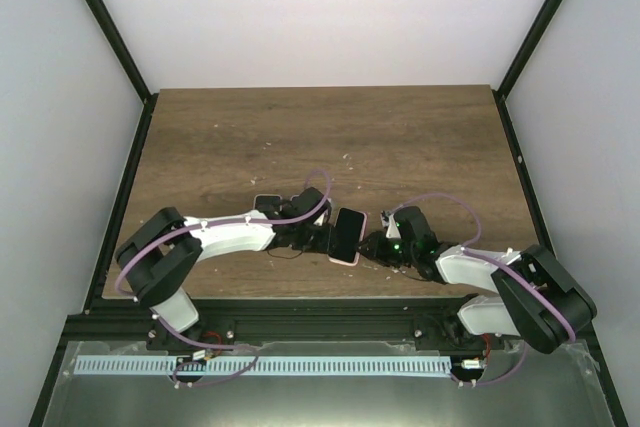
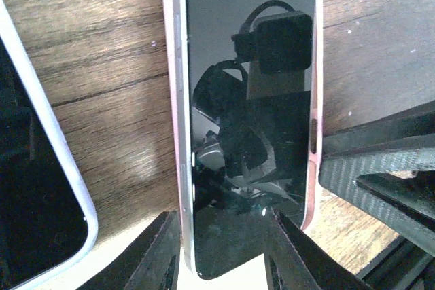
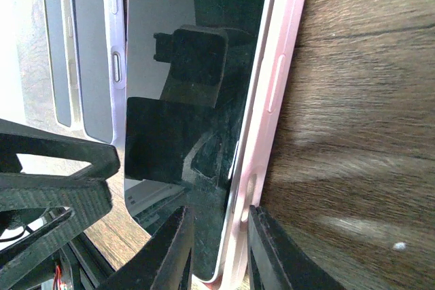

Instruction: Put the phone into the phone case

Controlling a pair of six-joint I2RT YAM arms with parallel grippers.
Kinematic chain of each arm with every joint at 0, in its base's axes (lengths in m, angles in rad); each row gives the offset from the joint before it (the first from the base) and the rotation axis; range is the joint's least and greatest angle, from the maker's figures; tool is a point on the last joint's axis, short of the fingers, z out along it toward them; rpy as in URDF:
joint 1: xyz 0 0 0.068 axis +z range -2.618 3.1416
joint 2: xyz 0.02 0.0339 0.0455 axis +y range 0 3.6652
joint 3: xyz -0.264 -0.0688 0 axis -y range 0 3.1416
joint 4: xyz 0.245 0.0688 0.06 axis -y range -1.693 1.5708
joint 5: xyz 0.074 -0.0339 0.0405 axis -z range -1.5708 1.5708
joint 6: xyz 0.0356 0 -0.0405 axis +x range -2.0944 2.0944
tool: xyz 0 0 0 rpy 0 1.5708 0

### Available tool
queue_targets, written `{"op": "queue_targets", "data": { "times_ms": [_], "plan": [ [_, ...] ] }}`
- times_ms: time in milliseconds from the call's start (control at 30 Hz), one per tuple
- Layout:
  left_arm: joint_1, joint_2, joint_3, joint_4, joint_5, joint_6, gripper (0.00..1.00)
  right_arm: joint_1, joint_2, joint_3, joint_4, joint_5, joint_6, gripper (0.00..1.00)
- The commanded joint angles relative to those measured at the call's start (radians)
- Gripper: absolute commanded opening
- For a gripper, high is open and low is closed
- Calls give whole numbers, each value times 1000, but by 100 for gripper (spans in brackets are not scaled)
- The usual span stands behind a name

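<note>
The robot's right gripper is pinching the phone case near its front corner, so it should open and grip the phone case's pink side nearer the middle [image 3: 276, 85] before it lifts the phone case.
The phone [image 1: 347, 232], its screen black, lies in the pink phone case [image 1: 343, 259] near the table's front edge, between both grippers. In the left wrist view the phone [image 2: 251, 100] shows a bare silver left edge, and the phone case [image 2: 314, 188] shows along both the left and the right. My left gripper [image 2: 221, 256] is open. One finger is beside the silver edge and the other is over the screen. My right gripper [image 3: 219, 249] is shut on the phone case [image 3: 279, 86] rim and the phone [image 3: 197, 66] edge, one finger on the glass and one outside the pink wall.
A second device with a white rim [image 2: 34, 188] lies just left of the phone, partly under the left arm [image 1: 266, 201]. The right gripper's black fingers [image 2: 380, 161] press close at the phone's right side. The table's front edge runs in front of both grippers.
</note>
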Motion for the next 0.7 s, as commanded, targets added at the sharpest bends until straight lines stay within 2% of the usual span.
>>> {"op": "queue_targets", "data": {
  "times_ms": [0,200,400,667],
  "plan": [
    [-2,26,15,-3,-4,15,34,10,-9,0,3,10,-2,23],
    [-2,43,11,23,33,11,26,10,4,4,7,5,-2,23],
    [-2,43,11,45,59,1,11,10,15,9,18,0,-3,23],
    [-10,82,-29,142,134,-61,6,16,47,-4,76,-31,20,23]
  ]
}}
